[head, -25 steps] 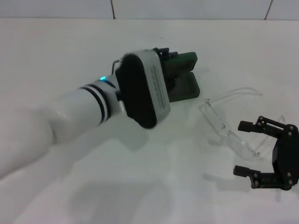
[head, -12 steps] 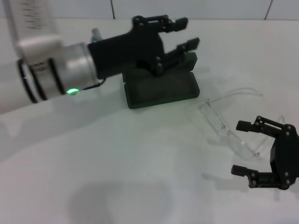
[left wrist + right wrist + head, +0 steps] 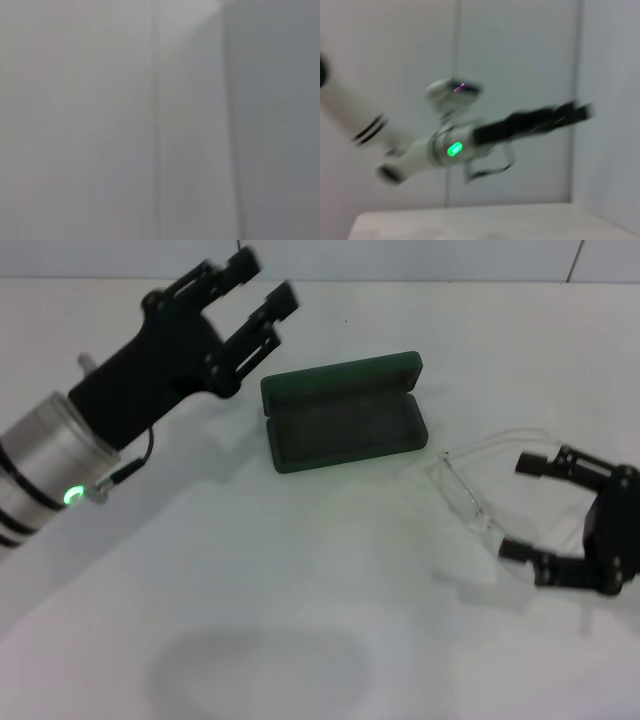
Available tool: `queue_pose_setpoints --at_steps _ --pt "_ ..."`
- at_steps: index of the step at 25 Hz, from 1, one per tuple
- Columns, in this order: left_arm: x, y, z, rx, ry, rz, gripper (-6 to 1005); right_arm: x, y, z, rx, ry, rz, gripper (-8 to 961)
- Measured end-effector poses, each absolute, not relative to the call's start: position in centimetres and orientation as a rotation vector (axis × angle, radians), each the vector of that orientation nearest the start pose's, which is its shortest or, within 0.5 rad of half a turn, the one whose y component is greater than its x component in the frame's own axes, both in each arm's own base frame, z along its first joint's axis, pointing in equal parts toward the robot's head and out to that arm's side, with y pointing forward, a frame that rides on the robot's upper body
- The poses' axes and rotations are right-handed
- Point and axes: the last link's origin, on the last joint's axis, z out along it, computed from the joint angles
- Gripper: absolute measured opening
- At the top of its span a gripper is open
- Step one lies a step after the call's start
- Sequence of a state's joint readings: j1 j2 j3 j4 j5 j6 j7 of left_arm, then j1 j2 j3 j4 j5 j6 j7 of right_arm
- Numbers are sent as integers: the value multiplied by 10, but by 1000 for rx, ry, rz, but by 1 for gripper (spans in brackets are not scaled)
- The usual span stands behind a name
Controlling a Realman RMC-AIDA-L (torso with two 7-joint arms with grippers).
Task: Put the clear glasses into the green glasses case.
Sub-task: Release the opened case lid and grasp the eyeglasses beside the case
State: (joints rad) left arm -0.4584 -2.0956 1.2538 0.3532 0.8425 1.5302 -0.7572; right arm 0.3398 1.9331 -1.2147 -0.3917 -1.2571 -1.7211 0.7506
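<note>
The clear glasses have a bridge (image 3: pixel 487 521) between their two lenses. My right gripper goes there next and closes on it.
The green glasses case (image 3: pixel 343 426) lies open on the white table, its dark lining facing up and its lid tilted back at the far side. To its right the clear glasses (image 3: pixel 468 498) rest on the table, arms pointing right. My right gripper (image 3: pixel 518 508) is open in the air above the glasses' right end. My left gripper (image 3: pixel 264 296) hangs open in the air, up and left of the case. The left arm (image 3: pixel 454 149) also shows in the right wrist view.
The white table (image 3: pixel 300 590) stretches around the case and glasses, with a tiled wall (image 3: pixel 400 258) behind. The left wrist view holds only a blurred grey wall (image 3: pixel 160 120).
My left arm has swung back to the left and up, off the case, which now shows open. My right gripper has shifted only slightly and is still in the air above the glasses.
</note>
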Motion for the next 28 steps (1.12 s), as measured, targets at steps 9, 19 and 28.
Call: queue_pose_setpoints --at_steps 9,19,28 --pt "-255 306 -25 -2083 -406 -1257 533 255 303 42 -2734 419 1075 857" --pt "-276 299 -21 -1969 -460 -1199 564 189 339 51 -2829 847 216 857" --pt "-284 306 -25 -1955 -526 -1131 729 146 355 26 -2662 908 -447 856"
